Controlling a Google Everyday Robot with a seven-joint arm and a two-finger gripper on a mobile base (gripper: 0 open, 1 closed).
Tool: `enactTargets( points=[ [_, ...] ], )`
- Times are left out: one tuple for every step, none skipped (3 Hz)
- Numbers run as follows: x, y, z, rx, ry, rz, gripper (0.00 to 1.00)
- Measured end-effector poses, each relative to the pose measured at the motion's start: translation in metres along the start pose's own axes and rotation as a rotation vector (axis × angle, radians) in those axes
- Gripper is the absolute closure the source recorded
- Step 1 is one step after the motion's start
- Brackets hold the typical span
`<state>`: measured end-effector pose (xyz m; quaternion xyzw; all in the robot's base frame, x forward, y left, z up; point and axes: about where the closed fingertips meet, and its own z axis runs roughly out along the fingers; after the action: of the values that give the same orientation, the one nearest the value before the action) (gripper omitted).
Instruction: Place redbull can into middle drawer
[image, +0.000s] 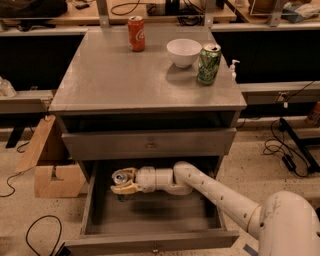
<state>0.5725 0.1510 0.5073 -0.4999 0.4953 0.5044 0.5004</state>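
Observation:
I have the redbull can in my gripper. Next, I let go of it on the bottom of the middle drawer, toward the cardboard box side (127, 200).
The middle drawer (150, 242) is pulled open at the bottom of the grey cabinet. My gripper (121, 181) reaches into its back left part from the right. It is shut on the redbull can (120, 178), whose silver top shows between the yellowish fingers. The can is held upright, low inside the drawer; I cannot tell whether it touches the drawer floor.
The upper drawer (150, 145) is closed. On the cabinet top stand a red cola can (136, 33), a white bowl (183, 52) and a green can (208, 63). A cardboard box (50, 167) sits on the floor to the left. Cables lie on the floor to the right.

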Motion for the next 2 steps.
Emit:
enactTargets(
  points=[
    [0.017, 0.003, 0.001, 0.005, 0.008, -0.019, 1.0],
    [0.037, 0.01, -0.005, 0.03, 0.037, -0.006, 1.0]
  ],
)
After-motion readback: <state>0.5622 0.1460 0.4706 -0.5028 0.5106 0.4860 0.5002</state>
